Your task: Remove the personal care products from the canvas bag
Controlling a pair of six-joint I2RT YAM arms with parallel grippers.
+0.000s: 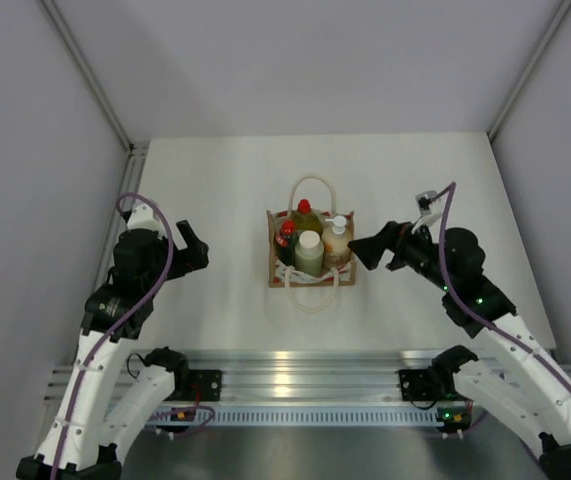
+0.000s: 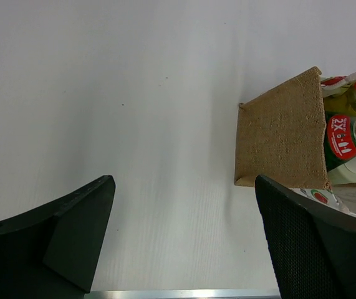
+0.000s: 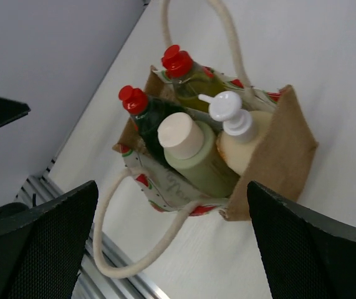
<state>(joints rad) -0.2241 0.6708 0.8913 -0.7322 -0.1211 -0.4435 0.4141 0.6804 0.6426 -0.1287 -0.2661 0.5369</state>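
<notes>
Next, my right gripper moves to the dark green bottle in the canvas bag and closes on its red cap (image 1: 287, 228) (image 3: 133, 99).
The tan canvas bag (image 1: 273, 262) stands upright mid-table with its rope handles flopped front and back. It holds all the bottles: dark green with red cap (image 1: 287, 238), yellow with red cap (image 1: 306, 214), cream with white pump (image 1: 338, 238), pale green with white cap (image 1: 309, 250). They show from above in the right wrist view: dark green (image 3: 141, 109), yellow (image 3: 187, 71), pump (image 3: 237, 124), pale green (image 3: 193, 156), bag (image 3: 287, 152). My right gripper (image 1: 362, 249) is open, just right of the bag. My left gripper (image 1: 191, 246) is open, left of the bag (image 2: 283, 131), apart from it.
A metal rail (image 1: 305, 365) runs along the table's near edge in front of the bag. Grey walls enclose the white table (image 1: 225, 190) on the left, right and back.
</notes>
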